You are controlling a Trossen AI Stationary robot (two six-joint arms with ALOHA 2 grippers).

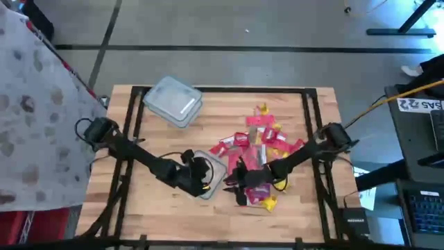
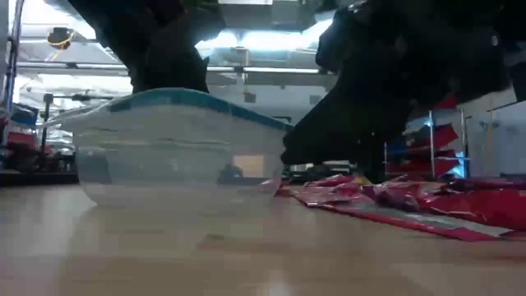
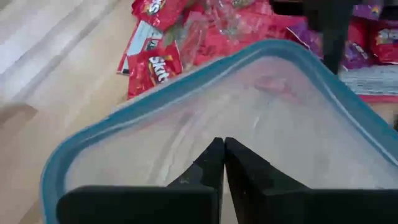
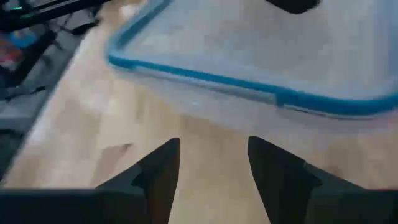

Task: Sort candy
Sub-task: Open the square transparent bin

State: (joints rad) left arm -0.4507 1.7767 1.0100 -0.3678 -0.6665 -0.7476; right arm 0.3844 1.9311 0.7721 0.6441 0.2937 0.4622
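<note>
My right gripper grabs the clear tub beside the candy pile next at its near-side teal rim (image 1: 218, 187) (image 4: 336, 104), toward the candy end.
The candy (image 1: 260, 142) lies in a loose pile of red and pink packets right of the table's middle, with yellow pieces (image 1: 269, 203) at its near edge. It also shows in the left wrist view (image 3: 161, 62) and the low view (image 2: 427, 201). A clear tub with a teal rim (image 1: 216, 167) stands upright on the table, left of the pile. My left gripper (image 3: 219, 146) is shut and over the tub's closed lid (image 3: 267, 50). My right gripper (image 4: 214, 155) is open and low over bare table, just right of the tub (image 4: 249, 84), at the pile's near-left edge (image 1: 239, 186). My left gripper reaches over the tub's lid from the table's left, fingers shut. The gripper's own body hides the tub's near wall, so I cannot tell whether the fingers touch the tub.
A second clear tub (image 1: 173, 102) sits near the table's far-left corner. Black frame rails (image 1: 132, 132) run along the left and right sides of the wooden top. Bare wood lies along the near edge and between the two tubs.
</note>
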